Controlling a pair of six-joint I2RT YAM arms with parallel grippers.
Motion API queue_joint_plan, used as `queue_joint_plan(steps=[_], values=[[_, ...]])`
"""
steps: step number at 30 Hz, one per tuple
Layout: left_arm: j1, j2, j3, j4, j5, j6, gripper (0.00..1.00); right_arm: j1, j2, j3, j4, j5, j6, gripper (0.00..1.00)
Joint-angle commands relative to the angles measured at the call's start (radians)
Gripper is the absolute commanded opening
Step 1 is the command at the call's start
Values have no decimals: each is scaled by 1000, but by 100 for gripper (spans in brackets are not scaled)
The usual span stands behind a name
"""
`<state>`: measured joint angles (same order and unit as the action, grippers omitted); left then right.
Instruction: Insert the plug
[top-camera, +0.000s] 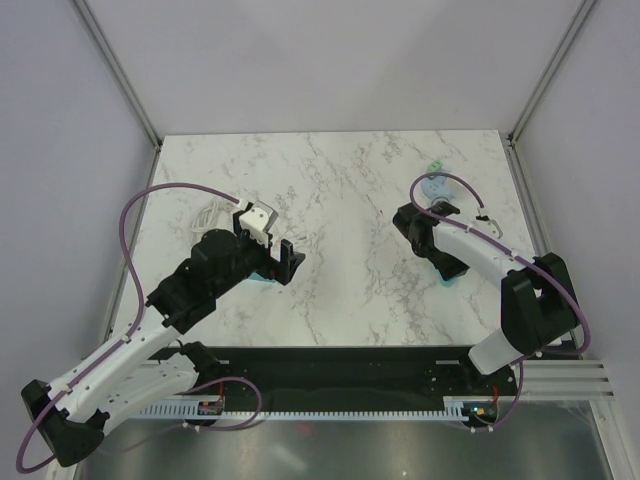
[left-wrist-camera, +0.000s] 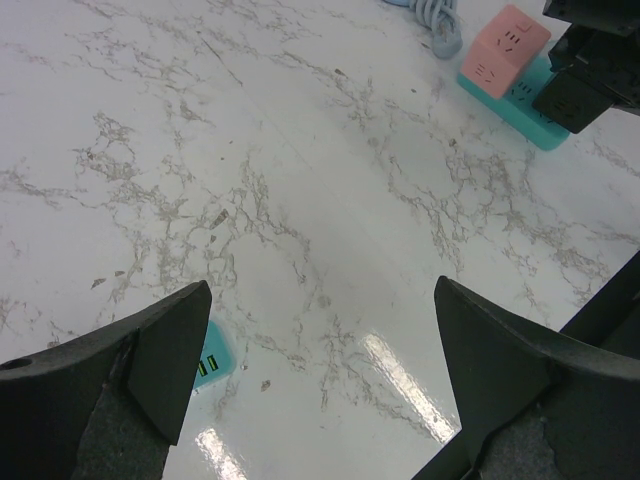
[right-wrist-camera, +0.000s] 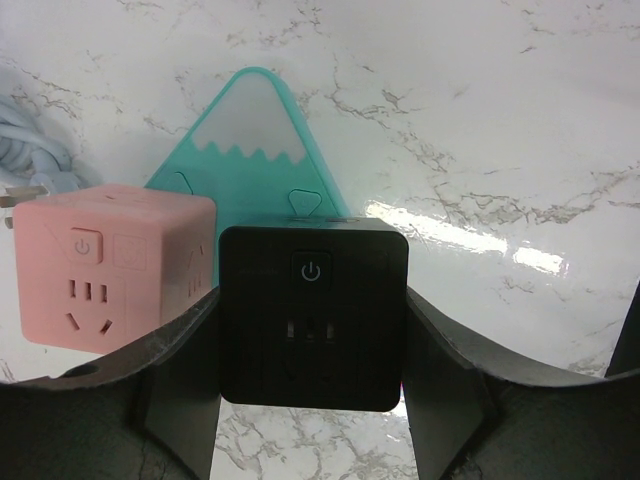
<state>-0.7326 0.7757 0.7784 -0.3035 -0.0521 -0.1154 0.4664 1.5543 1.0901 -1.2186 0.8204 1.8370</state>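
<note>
The robot's right gripper will release the black cube plug on the teal strip's near end (top-camera: 437, 255) (right-wrist-camera: 308, 285) next to the pink cube plug.
My right gripper (right-wrist-camera: 312, 298) is shut on a black cube plug (right-wrist-camera: 313, 330) with a power button and socket holes on its face. It holds the cube at the near end of a teal, mountain-shaped power strip (right-wrist-camera: 255, 130). I cannot tell whether the cube is seated. A pink cube plug (right-wrist-camera: 115, 265) sits on the strip just left of it. In the top view the right gripper (top-camera: 445, 260) covers most of the strip (top-camera: 447, 279). My left gripper (left-wrist-camera: 322, 290) is open and empty, high over the marble.
A small teal block (left-wrist-camera: 212, 360) with green slots lies by my left finger, also seen from above (top-camera: 262, 279). A light blue cable (top-camera: 437, 187) coils behind the strip. A white block (top-camera: 258, 220) and white cable (top-camera: 208, 212) are by the left wrist.
</note>
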Motion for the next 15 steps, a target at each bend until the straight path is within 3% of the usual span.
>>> queue_joint_plan(steps=[1, 15], values=[[1, -16, -5, 46, -25, 22, 100, -3, 3, -7, 2, 14, 21, 0], [1, -23, -5, 47, -29, 23, 100, -3, 12, -22, 21, 34, 25, 0]])
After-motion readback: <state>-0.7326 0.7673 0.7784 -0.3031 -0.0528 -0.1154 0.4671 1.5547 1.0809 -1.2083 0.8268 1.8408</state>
